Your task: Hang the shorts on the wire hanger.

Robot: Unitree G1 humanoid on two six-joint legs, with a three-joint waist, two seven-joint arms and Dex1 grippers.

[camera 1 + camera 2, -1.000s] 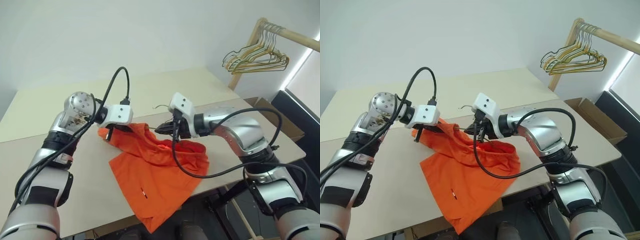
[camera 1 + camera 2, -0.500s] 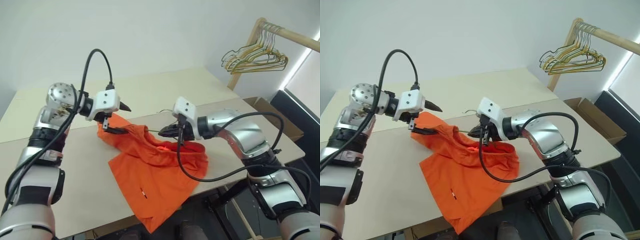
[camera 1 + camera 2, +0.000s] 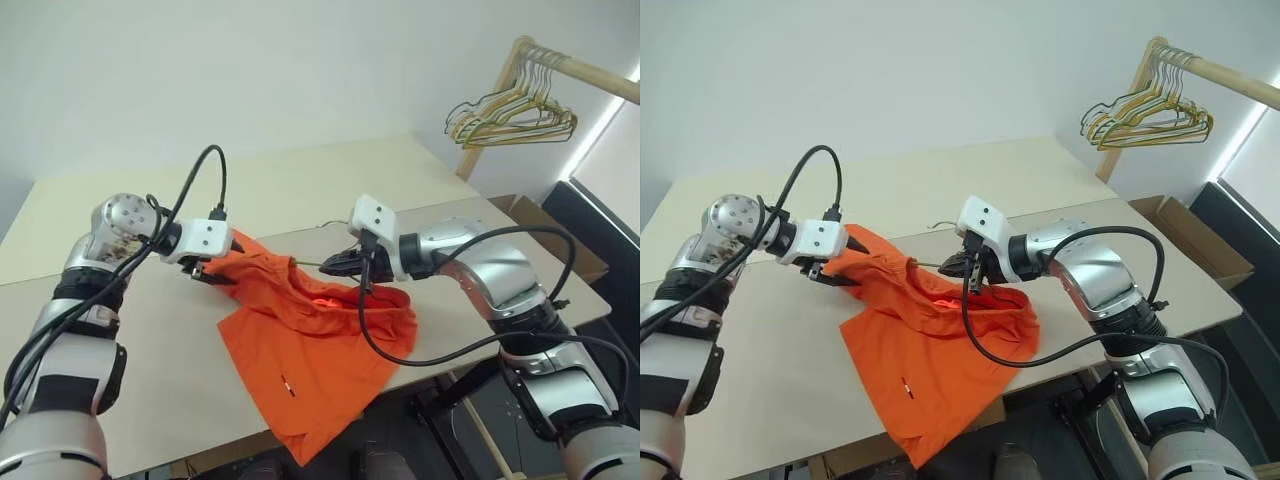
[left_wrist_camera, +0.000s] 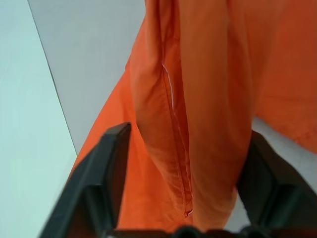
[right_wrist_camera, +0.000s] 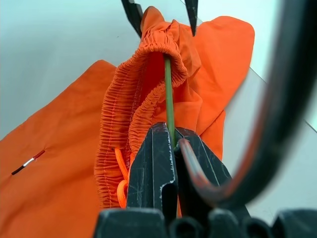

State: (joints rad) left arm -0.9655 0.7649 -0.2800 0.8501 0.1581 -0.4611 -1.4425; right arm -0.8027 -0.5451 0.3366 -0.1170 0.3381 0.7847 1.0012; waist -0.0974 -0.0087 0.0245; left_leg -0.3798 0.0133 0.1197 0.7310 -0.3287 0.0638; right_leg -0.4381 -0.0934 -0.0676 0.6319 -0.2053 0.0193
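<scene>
The waistband of the shorts is bunching up around the green wire hanger, so next I pinch the loose fold (image 4: 210, 178) with my left gripper and pull it away to stretch the waistband.
The orange shorts (image 3: 310, 340) lie spread on the beige table (image 3: 160, 390), one leg hanging over its front edge. My right gripper (image 3: 336, 266) is shut on the thin green wire hanger (image 5: 169, 94), whose wire runs into the gathered waistband (image 5: 148, 54); the hook (image 3: 326, 224) pokes out behind the gripper. My left gripper (image 3: 218, 264) is at the shorts' far left corner, pointing down. It is open, its fingers (image 4: 111, 168) standing on either side of a hanging fold of the shorts (image 4: 198, 99).
A wooden rack (image 3: 580, 70) at the back right carries a bunch of gold and green hangers (image 3: 515, 112). A cardboard box (image 3: 522, 205) stands beyond the table's right end. A second table (image 3: 320, 170) adjoins at the back. A black cable (image 5: 280, 99) loops near my right wrist.
My left gripper let go of the shorts' corner, opened wide, shifted left and came back down over the fabric edge with its fingers closer together. The right gripper moved slightly right and toward the front, holding the hanger.
</scene>
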